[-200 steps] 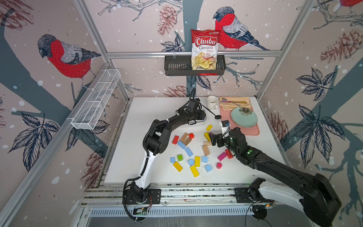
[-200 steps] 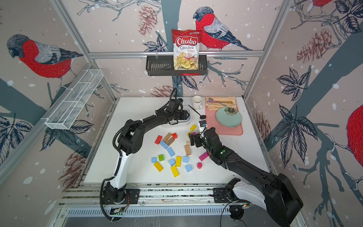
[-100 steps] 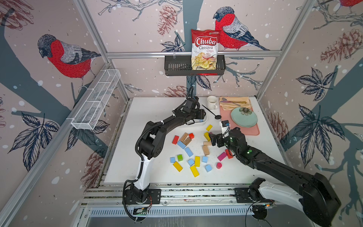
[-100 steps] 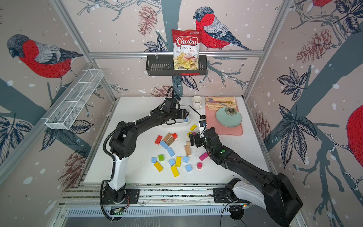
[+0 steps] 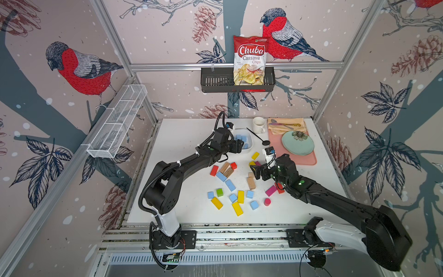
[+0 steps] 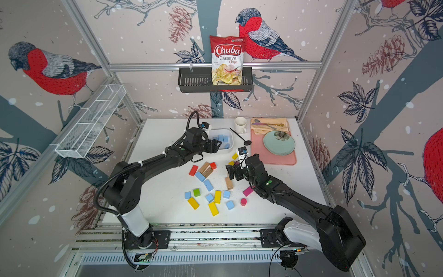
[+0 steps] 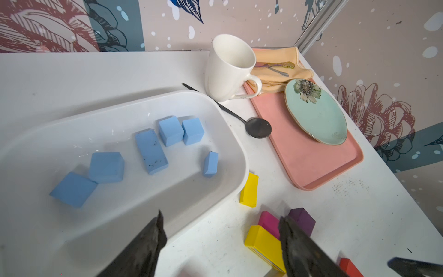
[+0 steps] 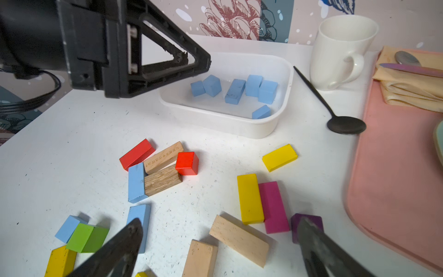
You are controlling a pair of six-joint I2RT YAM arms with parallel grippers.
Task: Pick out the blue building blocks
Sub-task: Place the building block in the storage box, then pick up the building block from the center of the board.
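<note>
Next, I close my right gripper on the sides of the small blue block [image 5: 249, 194] that touches the near end of the tan block.
Several blue building blocks [image 7: 151, 151] lie in the white bin [image 7: 236, 146] at the back of the table, also seen in the right wrist view as blue blocks [image 8: 235, 91]. More blue blocks [image 5: 230, 185] lie loose on the table among other colours, blue blocks [image 6: 208, 185] in both top views. My left gripper [image 7: 220, 218] hovers open at the bin's near rim, nothing between its fingers, left gripper [image 5: 239, 146]. My right gripper [image 8: 219, 221] stands open above tan blocks [image 8: 239, 239] right of the pile, right gripper [image 5: 255, 172].
Yellow [image 8: 249, 197], pink [image 8: 273, 206], purple [image 8: 306, 220], red [image 8: 187, 163], green [image 8: 87, 237] and tan blocks are scattered on the table. A white mug [image 7: 227, 67], a black spoon [image 7: 259, 127] and a pink tray [image 7: 311, 163] with a plate [image 7: 316, 112] stand right of the bin.
My left gripper's jaws have opened wider at the bin and its elbow has swung left. The right arm has moved slightly to the left.
</note>
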